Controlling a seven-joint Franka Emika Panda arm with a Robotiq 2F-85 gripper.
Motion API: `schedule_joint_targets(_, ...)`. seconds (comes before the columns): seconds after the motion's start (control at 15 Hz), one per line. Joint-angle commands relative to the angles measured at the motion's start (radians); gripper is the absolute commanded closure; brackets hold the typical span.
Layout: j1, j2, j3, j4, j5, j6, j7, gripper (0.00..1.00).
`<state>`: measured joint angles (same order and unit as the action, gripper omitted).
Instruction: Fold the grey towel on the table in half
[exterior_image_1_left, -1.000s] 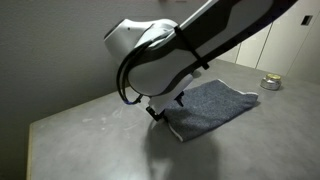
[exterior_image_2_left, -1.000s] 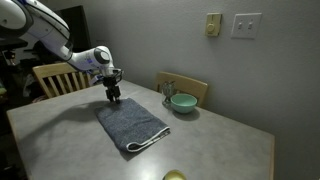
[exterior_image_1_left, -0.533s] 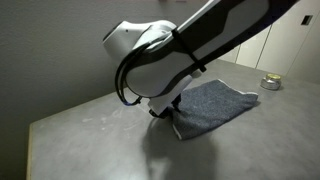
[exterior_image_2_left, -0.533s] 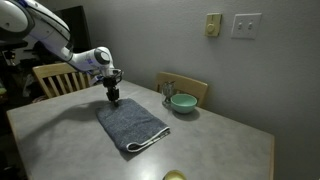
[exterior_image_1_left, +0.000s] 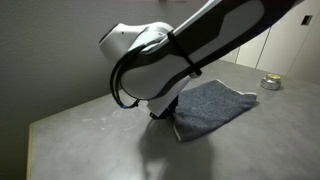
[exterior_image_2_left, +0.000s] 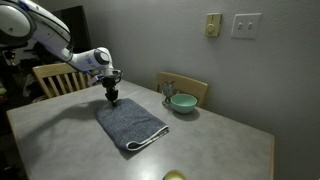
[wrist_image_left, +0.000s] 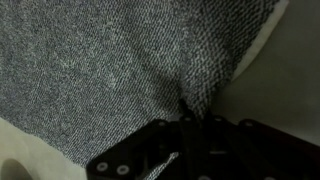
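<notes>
Next, the gripper releases the grey towel's pinched end over the towel's own far edge (exterior_image_1_left: 209, 86).
The grey towel (exterior_image_2_left: 132, 122) lies flat on the table (exterior_image_2_left: 60, 140), a dark blue-grey rectangle with a pale trim at its near corner. In both exterior views my gripper (exterior_image_2_left: 113, 100) slants down on the towel's end; the arm's white body hides most of it in an exterior view (exterior_image_1_left: 170, 115). In the wrist view the towel (wrist_image_left: 100, 70) fills the picture, and a small ridge of cloth is pinched up between the fingers of my gripper (wrist_image_left: 186, 114). The jaws stand close together on that ridge. The towel (exterior_image_1_left: 215, 105) shows a fold.
A teal bowl (exterior_image_2_left: 182, 102) sits beyond the towel near a wooden chair (exterior_image_2_left: 185, 86). Another chair (exterior_image_2_left: 55, 75) stands behind the arm. A small round tin (exterior_image_1_left: 270, 83) rests near the table's far edge. A yellow object (exterior_image_2_left: 175, 176) peeks in at the front edge.
The jaws have closed from wide open onto the towel's end, gathering a ridge of cloth. The arm has barely shifted; the towel lies where it was.
</notes>
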<state>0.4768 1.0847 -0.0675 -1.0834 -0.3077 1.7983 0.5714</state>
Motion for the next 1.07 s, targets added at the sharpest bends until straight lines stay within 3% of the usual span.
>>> schedule_joint_targets(0.0, -0.010, 0.012, 0.040, 0.041, 0.012, -0.021, -0.116, 0.98)
schedule_joint_targets(0.53, -0.004, 0.011, 0.107, 0.082, 0.006, -0.023, -0.313, 0.98)
schedule_joint_targets(1.0, -0.011, -0.047, 0.127, 0.044, 0.020, -0.040, -0.364, 0.98)
